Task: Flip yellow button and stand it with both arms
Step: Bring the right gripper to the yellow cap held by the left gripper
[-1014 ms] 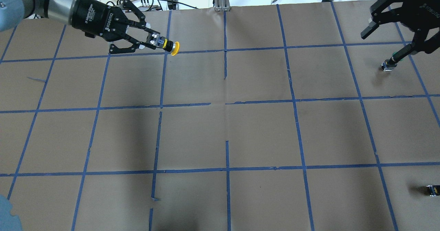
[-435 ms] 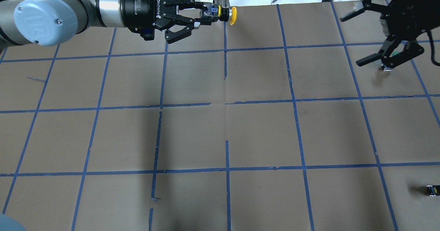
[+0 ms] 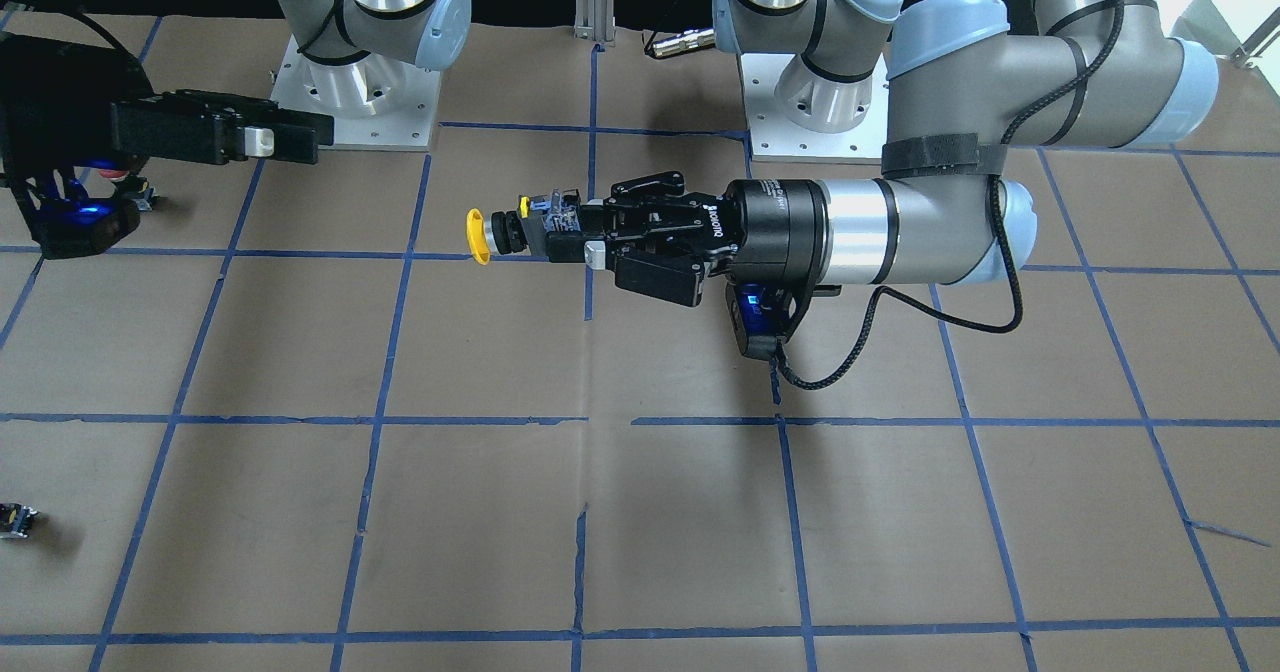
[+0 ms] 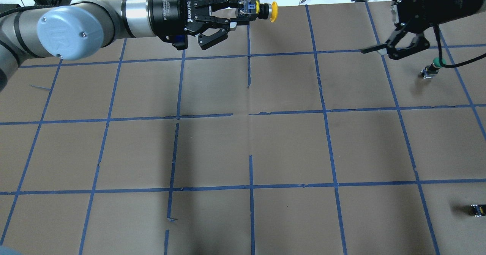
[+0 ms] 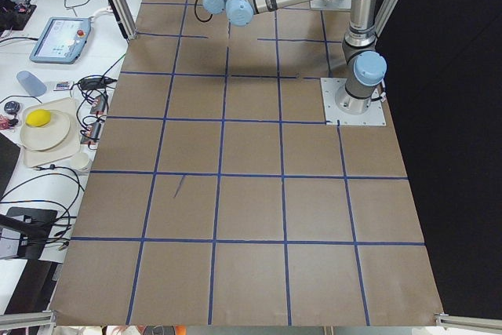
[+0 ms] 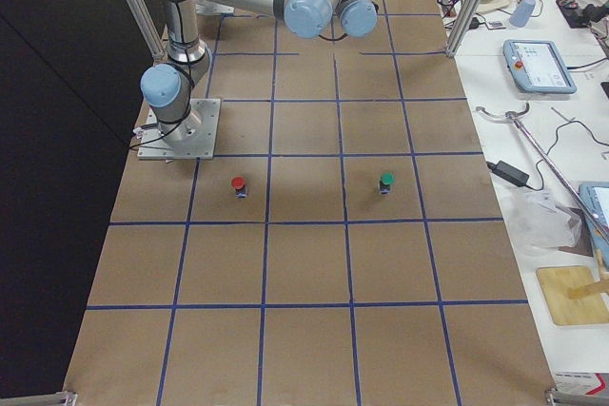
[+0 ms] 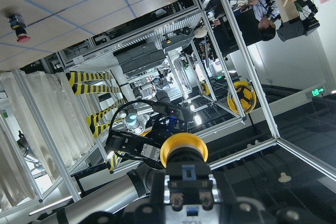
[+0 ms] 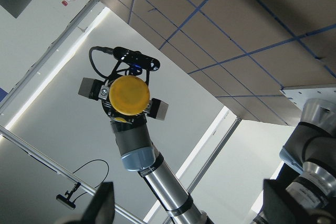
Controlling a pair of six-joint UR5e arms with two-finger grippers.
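The yellow button will leave my left gripper in the air over the table's far middle [image 3: 483, 173], between the fingers of my right gripper.
My left gripper [image 4: 246, 9] is shut on the grey-black body of the yellow button [image 4: 272, 11] and holds it level in the air over the table's far middle, cap pointing at my right arm. In the front view the yellow button [image 3: 481, 236] sticks out of the left gripper [image 3: 565, 232]. My right gripper [image 4: 360, 25] is wide open and empty, a grid square away, facing the cap. The right wrist view shows the yellow cap [image 8: 126, 95] head-on between the left gripper's fingers. The left wrist view shows the button [image 7: 184, 150] from behind.
A green-capped button [image 4: 436, 63] stands on the paper below my right gripper, and a red-capped button [image 6: 238, 183] stands nearer the robot base. A small dark switch piece [image 4: 477, 209] lies at the near right edge. Brown paper with blue tape grid [image 4: 250, 133] covers the table.
My left arm has carried the yellow button rightward and further back, from the left half to the middle. My right gripper has turned and moved left toward it, still open.
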